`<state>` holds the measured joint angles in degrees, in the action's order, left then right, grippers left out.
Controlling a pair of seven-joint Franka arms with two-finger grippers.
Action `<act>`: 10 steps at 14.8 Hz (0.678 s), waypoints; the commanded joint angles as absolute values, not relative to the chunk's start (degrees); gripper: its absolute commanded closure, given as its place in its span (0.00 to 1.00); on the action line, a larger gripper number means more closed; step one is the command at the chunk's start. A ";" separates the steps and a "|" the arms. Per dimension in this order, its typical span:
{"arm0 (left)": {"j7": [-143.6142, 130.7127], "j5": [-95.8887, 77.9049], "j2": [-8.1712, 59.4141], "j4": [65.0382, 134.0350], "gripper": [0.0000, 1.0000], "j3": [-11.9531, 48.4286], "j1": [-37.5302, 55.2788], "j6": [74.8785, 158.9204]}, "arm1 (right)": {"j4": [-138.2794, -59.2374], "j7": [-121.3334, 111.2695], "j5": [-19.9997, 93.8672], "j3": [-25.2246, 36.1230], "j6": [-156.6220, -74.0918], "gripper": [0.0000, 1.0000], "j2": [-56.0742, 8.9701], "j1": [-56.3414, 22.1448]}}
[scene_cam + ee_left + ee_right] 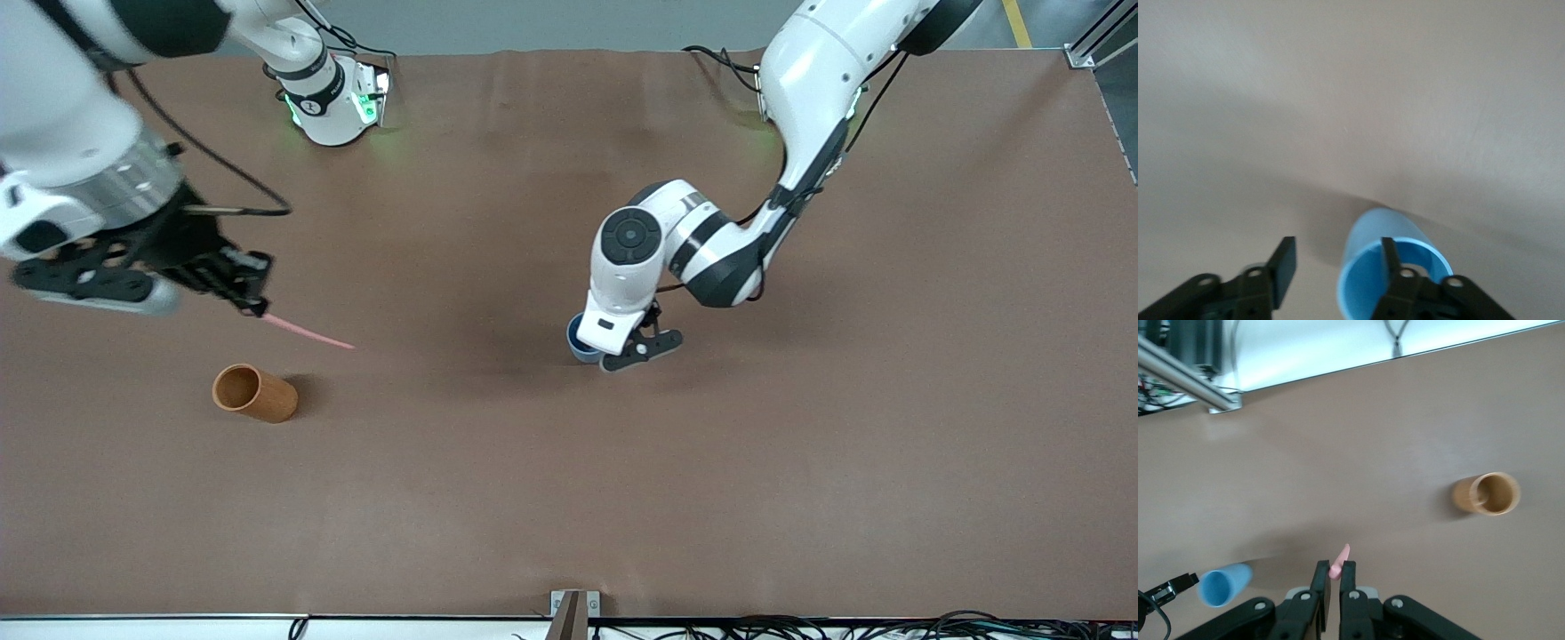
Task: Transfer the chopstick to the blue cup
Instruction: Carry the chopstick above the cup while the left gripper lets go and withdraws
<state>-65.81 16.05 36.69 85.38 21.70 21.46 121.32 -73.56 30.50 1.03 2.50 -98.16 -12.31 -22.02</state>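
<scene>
My right gripper is to place the pink chopstick inside the blue cup (pixel 586 335) (pixel 1217 588) near the middle of the table. It will let go of it there, leaning on the cup's rim.
The pink chopstick (pixel 307 332) sticks out slantwise from my right gripper (pixel 252 302), which is shut on one end of it, above the table near the brown cup. In the right wrist view the chopstick's tip (pixel 1340 559) pokes out between the pads of the right gripper (pixel 1335 568). The blue cup (pixel 578 342) sits near the table's middle, mostly hidden under my left hand. My left gripper (pixel 1338 248) is open, with one finger (pixel 1390 257) across the blue cup's (pixel 1368 267) mouth and the other finger (pixel 1285 263) apart from its wall.
An orange-brown cup (pixel 254 393) stands toward the right arm's end of the table, nearer the front camera than the chopstick. In the right wrist view the brown cup (pixel 1487 493) shows its open mouth. A small bracket (pixel 573 609) sits at the table's front edge.
</scene>
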 commanded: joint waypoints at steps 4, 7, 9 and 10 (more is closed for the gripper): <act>-42.33 10.92 21.21 86.57 0.00 23.12 10.13 110.06 | -74.18 45.94 0.79 2.90 -106.69 0.99 -15.37 -34.26; -27.29 3.89 15.40 86.48 0.00 14.27 9.32 106.88 | -74.09 53.68 -1.91 3.08 -108.63 0.99 -17.92 -39.88; -17.01 0.37 12.41 86.40 0.00 8.38 9.14 104.43 | -74.09 58.42 -5.26 3.08 -108.81 0.99 -19.77 -43.49; -10.87 -1.04 10.48 86.40 0.00 5.22 9.14 102.94 | -74.09 60.54 -6.58 3.08 -109.42 0.99 -20.73 -45.16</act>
<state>-19.95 2.03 14.57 84.93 9.90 9.00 105.30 -74.24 55.93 -3.68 2.44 -108.52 -19.30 -41.94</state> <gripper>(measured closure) 0.000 0.903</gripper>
